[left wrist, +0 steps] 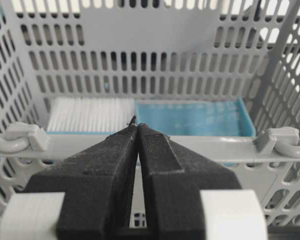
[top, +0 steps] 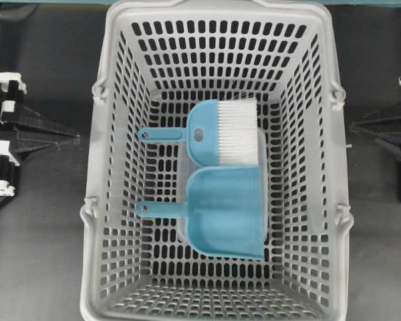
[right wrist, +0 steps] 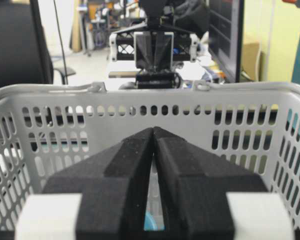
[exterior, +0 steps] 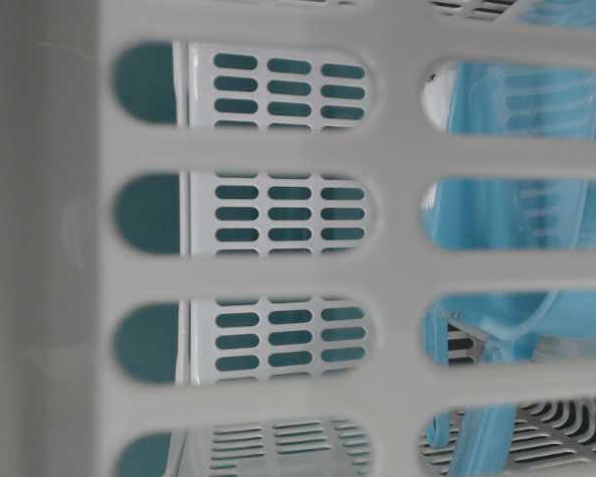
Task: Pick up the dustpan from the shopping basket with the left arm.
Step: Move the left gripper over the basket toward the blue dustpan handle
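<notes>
My left gripper needs to grab the dustpan's thin handle [top: 169,210] near the spot where it joins the wide scoop, next to the hand brush's handle.
The light blue dustpan [top: 226,212] lies on a clear plastic container in the grey shopping basket [top: 113,167], its thin handle [top: 162,208] pointing left. It also shows in the left wrist view [left wrist: 195,119] beyond the basket rim [left wrist: 215,148]. My left gripper [top: 76,136] is outside the basket's left wall, shut and empty, with its tips [left wrist: 138,126] level with the rim. My right gripper [top: 352,127] is outside the right wall, shut and empty, facing the basket wall [right wrist: 90,112] in the right wrist view [right wrist: 153,130].
A blue hand brush with white bristles [top: 237,132] lies just behind the dustpan, its handle also pointing left; its bristles show in the left wrist view [left wrist: 90,114]. Hinged handles rest on the basket's side rims [top: 337,100]. Light blue plastic shows through the slots at table level [exterior: 517,229].
</notes>
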